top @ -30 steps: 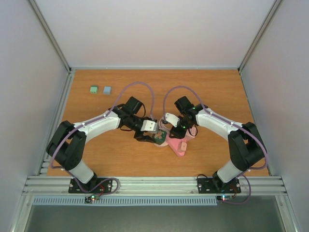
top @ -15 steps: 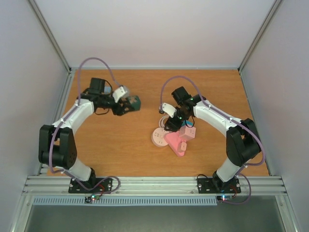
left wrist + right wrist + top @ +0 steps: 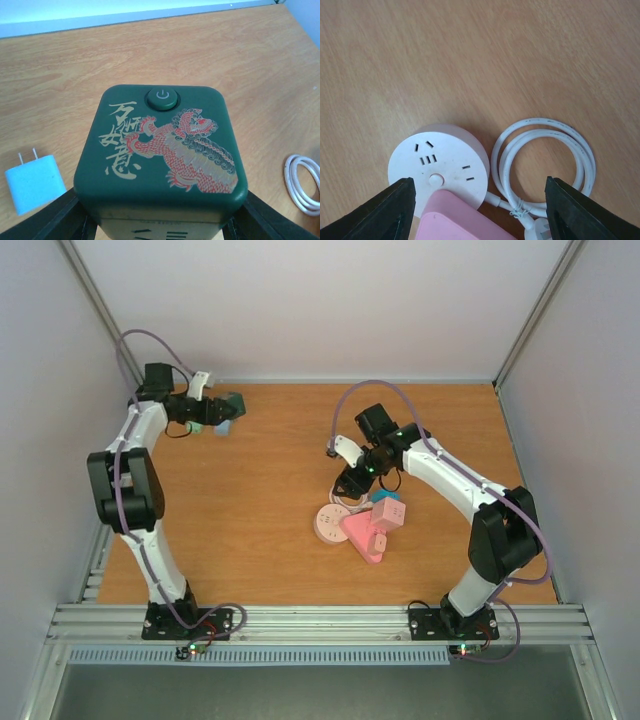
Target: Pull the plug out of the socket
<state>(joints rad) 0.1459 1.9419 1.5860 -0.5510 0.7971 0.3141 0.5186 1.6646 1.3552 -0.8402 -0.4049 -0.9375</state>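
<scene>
Next, my left gripper lets go of the dark green plug on the bare wood [image 3: 248, 431] [image 3: 124, 172] next to the small blue charger.
The dark green plug [image 3: 234, 402], a cube with a red dragon print and a power button [image 3: 160, 150], is off the socket and held above the table's back left corner. My left gripper [image 3: 214, 406] is shut on it, its black fingers [image 3: 55, 220] at both lower sides. The round pink-white socket [image 3: 327, 524] lies mid-table with its slots bare [image 3: 437, 165]. A pink plug [image 3: 460, 222] lies against it. My right gripper [image 3: 351, 478] is open and empty above the socket [image 3: 480, 212], with one finger on each side.
A second pink block [image 3: 389, 515] and a teal piece [image 3: 383, 497] lie right of the socket. Its coiled white cable [image 3: 545, 160] lies beside it. A small blue charger [image 3: 34, 182] and a white cable loop [image 3: 302, 182] lie below the green plug. The enclosure walls are close on the left.
My left arm has swung from the socket in the middle to the back left corner, carrying the green plug. My right gripper has drawn back slightly from the socket.
</scene>
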